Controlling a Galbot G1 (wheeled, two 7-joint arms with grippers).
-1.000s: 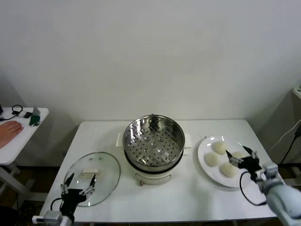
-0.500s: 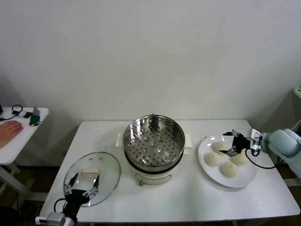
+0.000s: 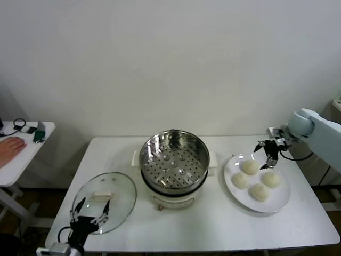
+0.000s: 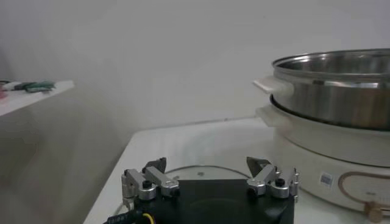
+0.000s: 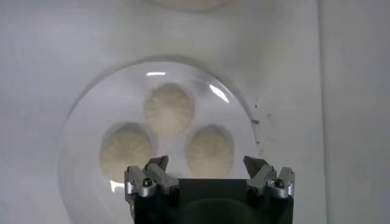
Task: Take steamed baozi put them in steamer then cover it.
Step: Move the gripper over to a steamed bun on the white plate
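My right gripper is to go next to the back baozi (image 3: 249,167) (image 5: 210,151) on the white plate, nearest the table's far edge, and close around its sides.
Four off-white baozi lie on a white plate (image 3: 228,172) at the table's right: one at the back (image 3: 249,167), one left (image 3: 240,181), one right (image 3: 271,179), one in front (image 3: 259,192). My right gripper (image 3: 268,152) hovers open above the plate's far edge. The right wrist view shows it (image 5: 206,164) open over three baozi (image 5: 169,109) (image 5: 127,151) (image 5: 209,149). The empty steel steamer (image 3: 173,160) sits on its white base mid-table. The glass cover (image 3: 104,200) lies flat at front left. My left gripper (image 3: 89,212) is open and raised at the cover's near edge.
A small side table (image 3: 32,141) at far left carries small items and a person's hand (image 3: 11,144). The left wrist view shows the steamer (image 4: 332,85) on its cooker base (image 4: 329,164) and the cover's rim (image 4: 201,173) just ahead of the left gripper (image 4: 207,165).
My right arm has swung from the table's front right up and back; its gripper moved from the plate's right side to above its far edge. The left gripper has barely moved.
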